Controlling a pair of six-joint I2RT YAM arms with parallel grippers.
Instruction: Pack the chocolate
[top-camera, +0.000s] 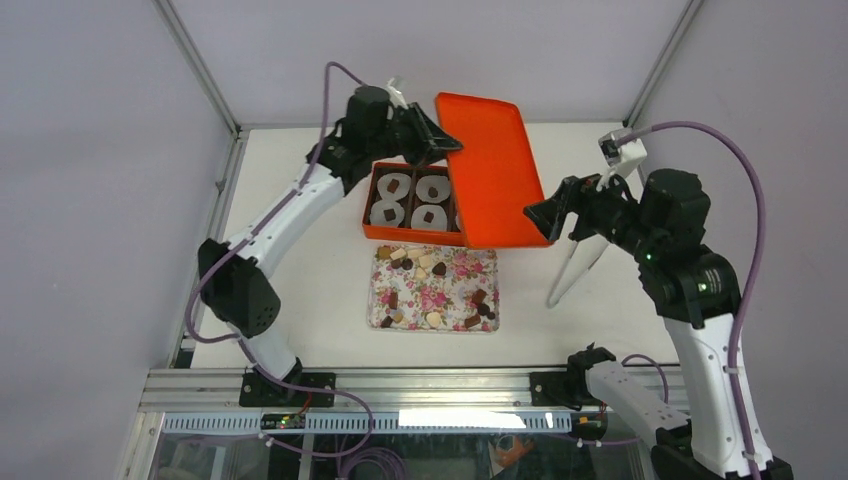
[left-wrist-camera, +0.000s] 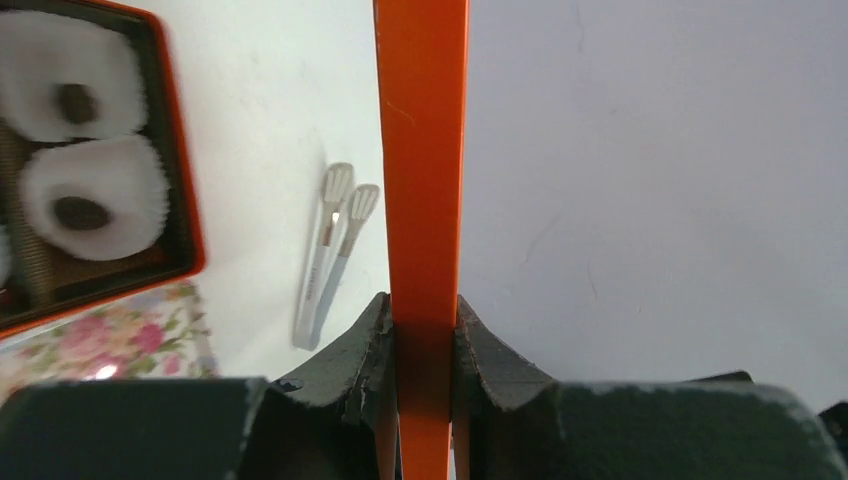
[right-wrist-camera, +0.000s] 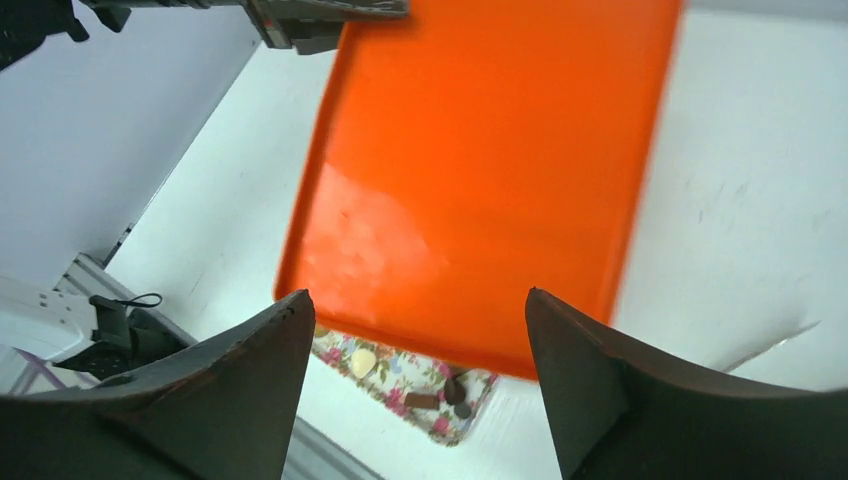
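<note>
The robot's right gripper should close on the middle of the orange lid's near short edge (top-camera: 508, 247) (right-wrist-camera: 432, 347), the one nearest the flowered tray.
Several small chocolate pieces (top-camera: 438, 269), dark brown, tan and cream, lie on the flowered tray (top-camera: 432, 312). An orange box (top-camera: 372, 206) holds white paper cups (top-camera: 431, 216) with dark pieces inside. My left gripper (top-camera: 450, 143) is shut on the rim of the orange lid (top-camera: 495, 180) and holds it tilted above the box's right side; in the left wrist view the lid (left-wrist-camera: 422, 150) stands edge-on between my fingers. My right gripper (top-camera: 545, 212) is open and empty, just right of the lid's near edge. The right wrist view shows the lid (right-wrist-camera: 480, 170) and chocolates (right-wrist-camera: 362, 360) below it.
White tongs (top-camera: 572, 265) lie on the table right of the tray, under my right arm; they also show in the left wrist view (left-wrist-camera: 330, 250). The white table meets grey walls at the back and both sides. A metal rail runs along the near edge.
</note>
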